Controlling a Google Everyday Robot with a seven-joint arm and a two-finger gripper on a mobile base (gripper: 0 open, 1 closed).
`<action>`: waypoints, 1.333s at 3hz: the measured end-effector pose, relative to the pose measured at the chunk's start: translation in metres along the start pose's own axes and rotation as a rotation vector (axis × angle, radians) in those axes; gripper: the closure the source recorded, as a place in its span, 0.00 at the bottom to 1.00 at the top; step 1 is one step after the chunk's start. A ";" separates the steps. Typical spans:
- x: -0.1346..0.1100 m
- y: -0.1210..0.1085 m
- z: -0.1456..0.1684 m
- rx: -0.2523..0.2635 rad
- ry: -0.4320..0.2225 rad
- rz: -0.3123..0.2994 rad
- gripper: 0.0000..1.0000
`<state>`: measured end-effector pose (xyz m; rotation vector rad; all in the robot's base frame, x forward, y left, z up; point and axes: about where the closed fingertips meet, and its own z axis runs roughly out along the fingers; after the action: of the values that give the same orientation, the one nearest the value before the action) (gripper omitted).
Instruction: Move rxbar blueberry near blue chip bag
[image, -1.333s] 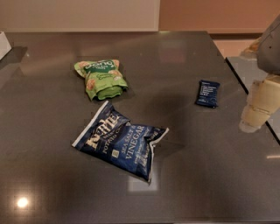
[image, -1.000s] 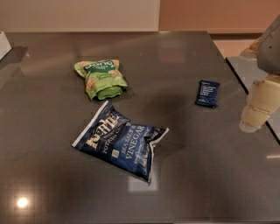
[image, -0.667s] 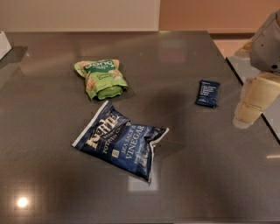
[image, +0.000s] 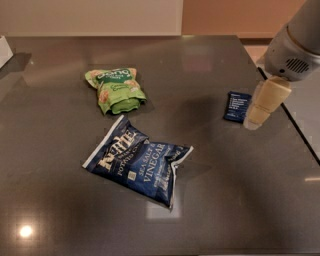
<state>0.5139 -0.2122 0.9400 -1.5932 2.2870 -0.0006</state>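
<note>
The robot's gripper will close on the middle of the rxbar blueberry (image: 238, 105), with the bar's ends sticking out past the fingers.
The rxbar blueberry (image: 236, 106) is a small flat navy wrapper with white text, lying on the dark table at the right. The blue chip bag (image: 138, 165) is a large crinkled navy Kettle bag lying near the table's middle, to the left of and nearer than the bar. My gripper (image: 257, 118) comes in from the upper right on a grey arm. Its cream-coloured end hangs just right of the bar, close to its right edge.
A green snack bag (image: 115, 89) lies behind the chip bag at the left. The dark table (image: 215, 200) ends at a right edge near the arm. A white object (image: 4, 50) sits at the far left edge.
The arm and gripper have moved left and forward, from the table's right edge to just beside the bar. The bar and both bags have not moved.
</note>
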 end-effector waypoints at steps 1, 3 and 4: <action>0.006 -0.026 0.025 0.019 0.019 0.116 0.00; 0.009 -0.062 0.076 0.052 0.097 0.412 0.00; 0.015 -0.073 0.102 0.043 0.123 0.516 0.00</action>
<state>0.6043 -0.2327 0.8542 -0.9655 2.7073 -0.0194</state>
